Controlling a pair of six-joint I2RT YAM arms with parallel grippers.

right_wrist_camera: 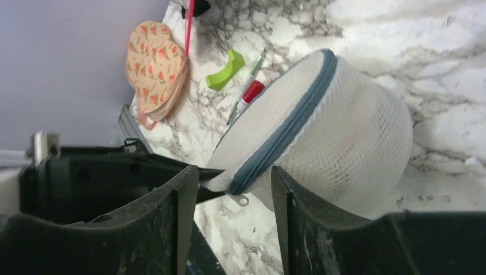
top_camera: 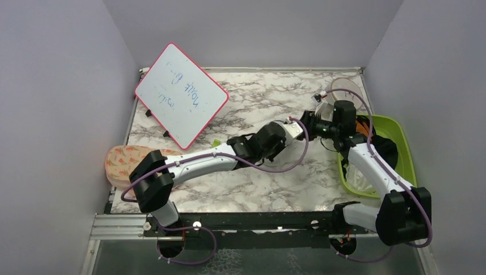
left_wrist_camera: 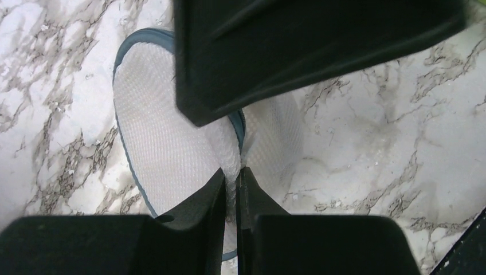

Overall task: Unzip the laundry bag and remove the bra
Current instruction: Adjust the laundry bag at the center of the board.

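The small white pull is hanging loose at the end of the zipper beside my left gripper, so my right gripper should pinch that pull and draw it along the zipper (right_wrist_camera: 286, 129).
The laundry bag (right_wrist_camera: 338, 126), a round white mesh case with a grey-blue zipper rim (right_wrist_camera: 289, 134), is tilted up off the marble table. It also shows in the left wrist view (left_wrist_camera: 160, 132). My left gripper (left_wrist_camera: 232, 175) is shut on a fold of the bag's mesh at its edge. My right gripper (right_wrist_camera: 235, 175) is open. Its fingers (right_wrist_camera: 180, 195) stand on either side of the zipper end, where the small metal pull (right_wrist_camera: 244, 200) hangs free. In the top view both grippers, left (top_camera: 305, 124) and right (top_camera: 319, 127), meet and hide the bag. The bra is not visible.
A pink-rimmed whiteboard (top_camera: 180, 94) leans at the back left. A floral beige round case (top_camera: 123, 161) lies at the left edge. A green tray (top_camera: 404, 135) with black cloth (top_camera: 387, 146) and an orange item (top_camera: 362, 123) sits right. A green clip (right_wrist_camera: 225, 70) and a pen (right_wrist_camera: 250, 93) lie left of the bag.
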